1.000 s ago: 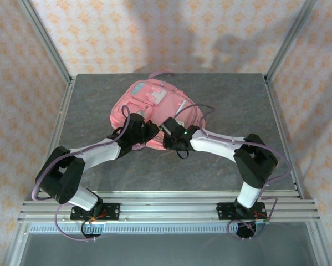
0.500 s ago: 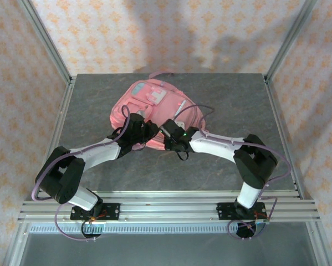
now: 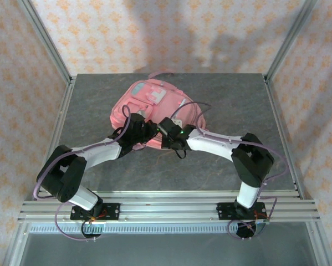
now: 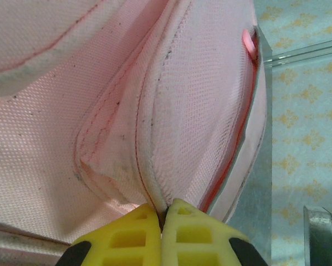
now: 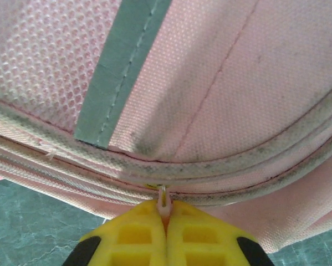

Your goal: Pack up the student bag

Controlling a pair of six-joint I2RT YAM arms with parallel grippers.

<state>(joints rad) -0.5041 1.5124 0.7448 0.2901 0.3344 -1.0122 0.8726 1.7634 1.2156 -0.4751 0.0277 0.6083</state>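
My left gripper is close beside my right gripper at the zipper pull. Next, my left gripper should hold the bag's side seam (image 4: 146,111) farther to the left to steady the bag.
The student bag (image 3: 154,102), a large pink fabric backpack with a light-blue and white patch, lies on the grey table near the back middle. My left gripper (image 3: 145,133) sits at its near left edge. In the left wrist view the yellow fingers (image 4: 132,235) are shut on a pinched fold of the bag's pink fabric (image 4: 154,194). My right gripper (image 3: 164,128) presses against the bag's near edge. Its yellow fingers (image 5: 199,235) are shut on a small pink zipper pull (image 5: 163,202) on the bag's seam, below a grey trim stripe (image 5: 121,66).
The grey table (image 3: 232,100) is framed by aluminium posts (image 3: 49,47) at the back corners and a rail (image 3: 166,208) along the near edge. Purple cables (image 3: 190,105) loop from both arms over the bag.
My right gripper has shifted slightly left along the bag's near edge and closed from partly open onto the zipper pull. The left gripper has kept its grip and place.
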